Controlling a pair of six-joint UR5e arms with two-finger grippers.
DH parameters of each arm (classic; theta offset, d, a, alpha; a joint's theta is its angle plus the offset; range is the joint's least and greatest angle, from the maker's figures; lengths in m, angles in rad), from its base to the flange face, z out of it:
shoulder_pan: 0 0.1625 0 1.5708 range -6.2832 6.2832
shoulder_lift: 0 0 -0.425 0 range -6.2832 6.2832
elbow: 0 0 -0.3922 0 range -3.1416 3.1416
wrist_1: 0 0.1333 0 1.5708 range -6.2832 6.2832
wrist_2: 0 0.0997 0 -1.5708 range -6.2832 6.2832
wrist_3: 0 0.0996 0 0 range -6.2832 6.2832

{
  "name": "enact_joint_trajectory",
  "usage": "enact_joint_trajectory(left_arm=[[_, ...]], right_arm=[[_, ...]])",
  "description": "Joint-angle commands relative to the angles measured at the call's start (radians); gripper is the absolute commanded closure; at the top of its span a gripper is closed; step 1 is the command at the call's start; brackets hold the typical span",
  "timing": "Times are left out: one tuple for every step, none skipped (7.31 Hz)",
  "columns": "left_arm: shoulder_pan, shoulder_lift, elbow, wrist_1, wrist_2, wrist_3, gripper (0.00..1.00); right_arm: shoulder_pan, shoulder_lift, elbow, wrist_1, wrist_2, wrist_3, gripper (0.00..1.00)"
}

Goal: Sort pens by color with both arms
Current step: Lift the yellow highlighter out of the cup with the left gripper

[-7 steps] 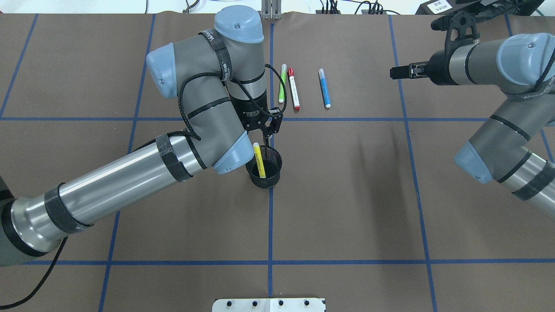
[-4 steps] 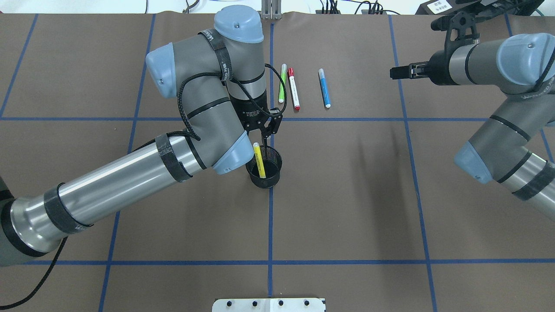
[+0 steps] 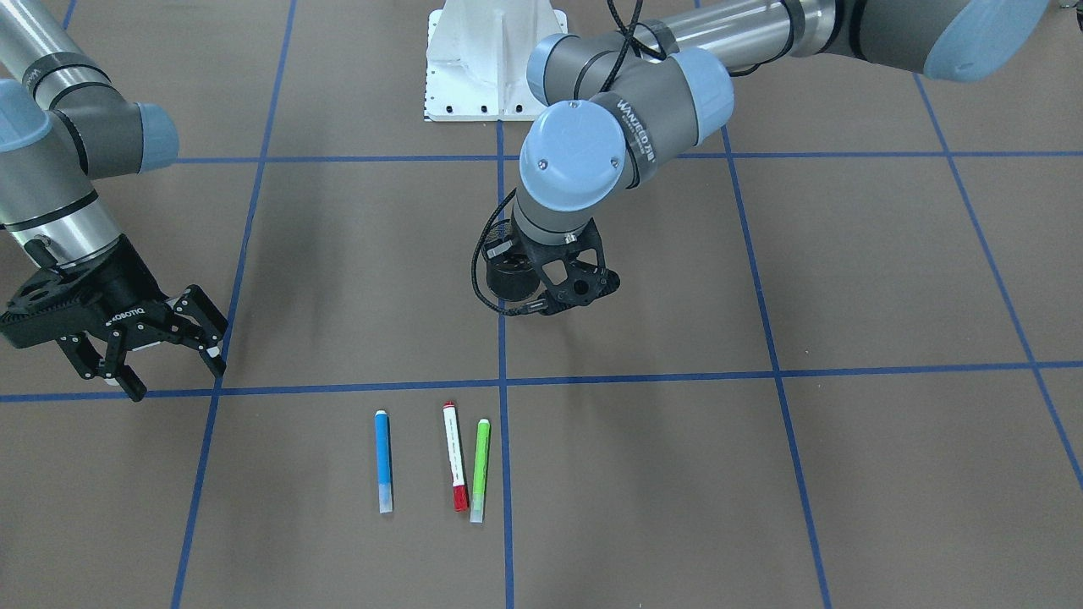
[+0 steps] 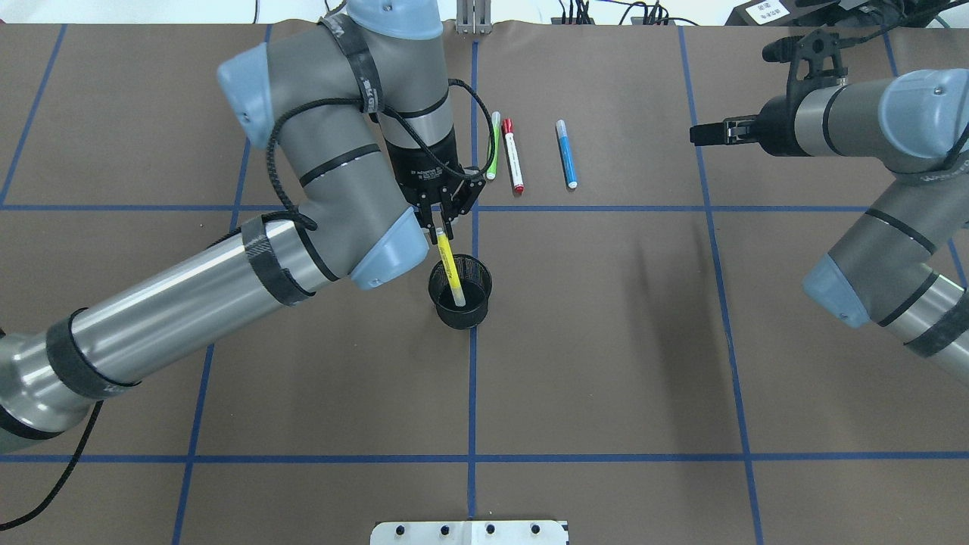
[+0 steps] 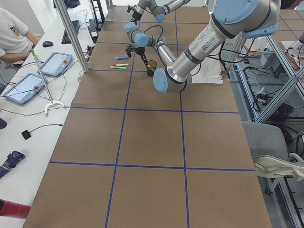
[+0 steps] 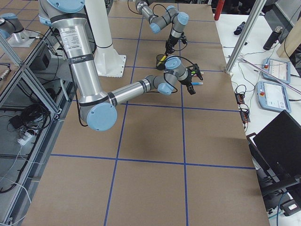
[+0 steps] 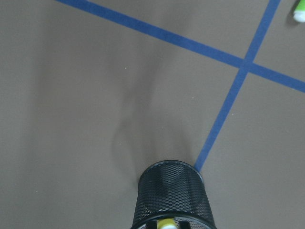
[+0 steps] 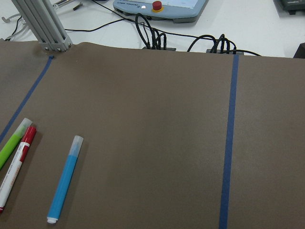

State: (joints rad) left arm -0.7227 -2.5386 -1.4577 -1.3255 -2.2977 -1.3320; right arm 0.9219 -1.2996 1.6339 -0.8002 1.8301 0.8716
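Note:
Next, my left gripper releases the yellow pen on the table cover, on the other side of the blue tape line from the green pen (image 3: 568,483).
My left gripper (image 4: 441,227) is shut on the top end of the yellow pen (image 4: 450,271). The pen slants down into the black wire-mesh cup (image 4: 471,315), its lower end inside. The left wrist view shows the cup (image 7: 174,200) with the pen's end (image 7: 167,223) at the bottom edge. The green pen (image 4: 493,145), the white pen with red cap (image 4: 513,157) and the blue pen (image 4: 567,154) lie side by side beyond the cup. My right gripper (image 3: 173,370) is open and empty, off to the right of the blue pen (image 3: 383,461).
Blue tape lines (image 4: 473,393) divide the brown table cover into squares. The white pedestal base (image 3: 495,59) stands at the robot's side. Cables and a control box lie past the table's far edge (image 8: 157,7).
My left arm has risen and shifted slightly sideways, still over the cup. The yellow pen's top has moved with the gripper and the pen stands higher in the cup. The right arm shifted slightly.

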Motion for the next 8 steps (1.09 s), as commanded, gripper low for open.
enact_joint_trajectory(left_arm=[[-0.079, 0.032, -0.220, 0.100, -0.002, -0.001, 1.00], [-0.136, 0.032, -0.268, 0.100, 0.001, -0.001, 1.00], [-0.161, 0.031, -0.282, 0.089, 0.051, 0.002, 1.00], [-0.159, 0.031, -0.300, 0.062, 0.216, -0.001, 1.00], [-0.155, 0.035, -0.306, -0.002, 0.359, -0.036, 1.00], [-0.109, 0.113, -0.317, -0.179, 0.536, -0.132, 1.00], [-0.045, 0.207, -0.316, -0.362, 0.739, -0.154, 1.00], [0.056, 0.243, -0.293, -0.430, 0.949, -0.159, 1.00]], right_arm=[[0.000, 0.000, -0.002, 0.001, 0.000, 0.001, 0.00], [-0.002, 0.002, -0.005, 0.001, -0.002, 0.001, 0.01], [-0.002, 0.006, -0.005, 0.001, -0.003, 0.003, 0.00], [-0.002, 0.008, 0.001, 0.003, -0.018, 0.006, 0.00], [0.000, 0.003, 0.004, 0.001, -0.024, 0.007, 0.01], [0.002, -0.001, 0.009, 0.001, -0.022, 0.010, 0.01], [0.002, -0.010, 0.009, 0.003, -0.018, 0.010, 0.01], [0.003, -0.013, 0.009, 0.003, -0.017, 0.010, 0.00]])
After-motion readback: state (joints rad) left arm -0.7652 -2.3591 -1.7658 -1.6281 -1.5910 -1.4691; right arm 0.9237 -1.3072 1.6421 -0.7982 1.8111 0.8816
